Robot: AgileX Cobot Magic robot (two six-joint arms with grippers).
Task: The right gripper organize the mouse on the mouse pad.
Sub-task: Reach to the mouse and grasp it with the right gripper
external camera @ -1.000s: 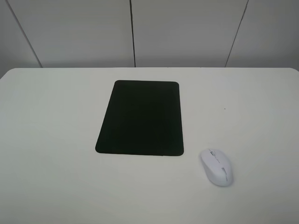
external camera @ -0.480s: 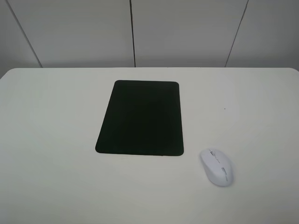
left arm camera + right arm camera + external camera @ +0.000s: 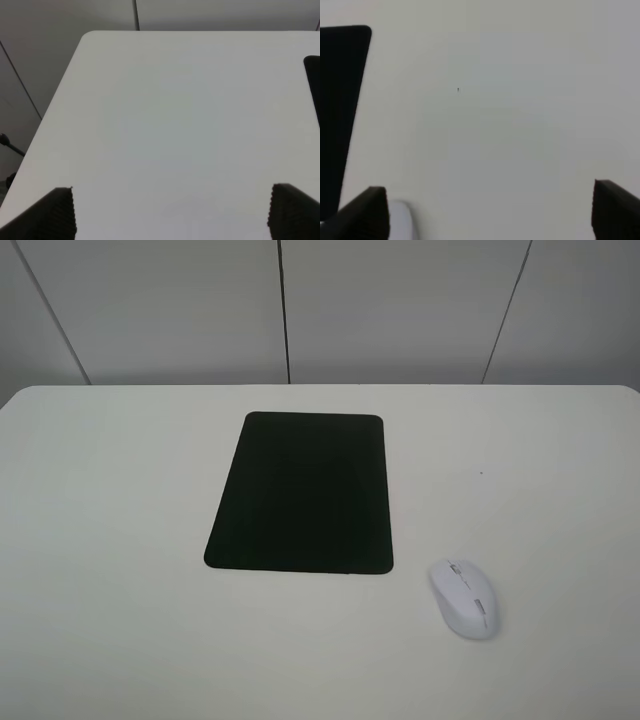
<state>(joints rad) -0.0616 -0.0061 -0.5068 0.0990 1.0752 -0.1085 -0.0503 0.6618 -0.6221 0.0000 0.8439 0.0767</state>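
The white mouse has a scroll wheel at its front. Next, my right gripper closes around that wheel, on the sides of the front end (image 3: 458, 580) (image 3: 402, 225) of the mouse.
The white oval mouse (image 3: 464, 598) lies on the white table to the right of the black mouse pad's (image 3: 302, 492) near right corner, apart from it. Neither arm shows in the exterior high view. In the right wrist view my right gripper (image 3: 487, 212) is open and empty above bare table; the mouse (image 3: 400, 220) peeks out beside one fingertip (image 3: 367, 210), and the pad (image 3: 340, 110) fills one edge. In the left wrist view my left gripper (image 3: 170, 215) is open and empty over bare table, with a sliver of the pad (image 3: 314, 80) at the frame edge.
The white table (image 3: 120, 520) has rounded far corners and grey wall panels (image 3: 400, 310) behind it. A small dark speck (image 3: 481, 474) marks the table right of the pad. The table's left edge (image 3: 55, 100) shows in the left wrist view.
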